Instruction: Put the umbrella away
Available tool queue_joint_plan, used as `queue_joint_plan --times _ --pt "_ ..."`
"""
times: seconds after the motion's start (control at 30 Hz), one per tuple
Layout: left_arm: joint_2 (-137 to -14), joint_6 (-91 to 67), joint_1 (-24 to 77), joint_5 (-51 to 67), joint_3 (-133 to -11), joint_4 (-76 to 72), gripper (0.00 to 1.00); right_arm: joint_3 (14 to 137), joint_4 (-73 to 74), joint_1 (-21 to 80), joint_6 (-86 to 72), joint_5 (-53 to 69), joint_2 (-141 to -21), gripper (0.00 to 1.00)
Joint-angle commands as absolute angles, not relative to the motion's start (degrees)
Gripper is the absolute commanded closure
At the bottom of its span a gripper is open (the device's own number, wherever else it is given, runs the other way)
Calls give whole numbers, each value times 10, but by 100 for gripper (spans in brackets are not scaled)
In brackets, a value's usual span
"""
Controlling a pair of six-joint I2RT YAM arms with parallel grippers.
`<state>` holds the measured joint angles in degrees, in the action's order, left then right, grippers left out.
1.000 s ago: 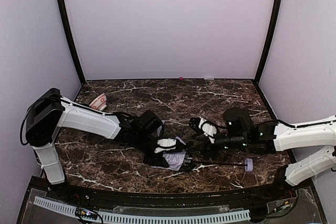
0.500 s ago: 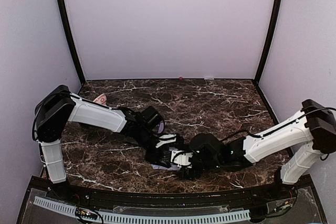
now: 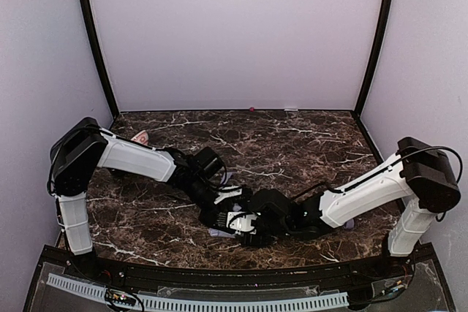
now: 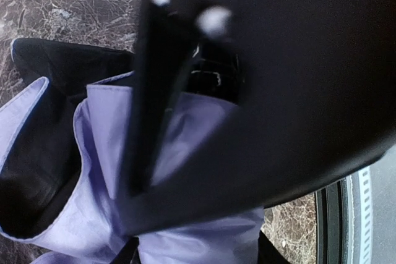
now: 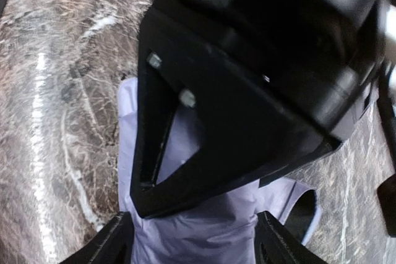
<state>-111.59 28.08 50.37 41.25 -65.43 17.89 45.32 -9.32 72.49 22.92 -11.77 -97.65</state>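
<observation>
The umbrella's loose flaps hang open beside my left gripper's hold, so next I take hold of the gathered bundle (image 4: pixel 198 239) again with that left gripper while my right gripper steadies it, before strapping.
The umbrella (image 4: pixel 185 153) is a crumpled bundle of pale lavender fabric with black underside, lying on the marble table near the front centre. In the top view both grippers cover it, and only a sliver of the umbrella (image 3: pixel 216 232) shows. My left gripper (image 3: pixel 225 208) comes in from the left, and lavender fabric fills the gap of the left gripper (image 4: pixel 198 255). From the right, my right gripper (image 3: pixel 246 227) meets the same bundle. Wrinkled fabric spans from finger to finger of the right gripper (image 5: pixel 195 239). Each wrist view is half blocked by the other gripper's black body.
A red-patterned bowl (image 3: pixel 139 139) lies at the back left, behind the left arm. The dark raised table rim (image 3: pixel 219 272) runs just in front of the grippers. The right forearm (image 3: pixel 358 195) lies low across the front right of the table.
My right arm has swung left across the front of the table onto the umbrella bundle, hiding the shaft and part of the knob. The left gripper has barely shifted.
</observation>
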Motion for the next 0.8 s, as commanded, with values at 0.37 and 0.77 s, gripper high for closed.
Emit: queue_joint_plan --times 0.37,0.77 --pt "-1117 260 493 401 -620 247 32 448 -10 708 213 -100 -988 82" --pt "-770 189 460 225 -315 -225 1 494 102 615 105 144 -1028 83"
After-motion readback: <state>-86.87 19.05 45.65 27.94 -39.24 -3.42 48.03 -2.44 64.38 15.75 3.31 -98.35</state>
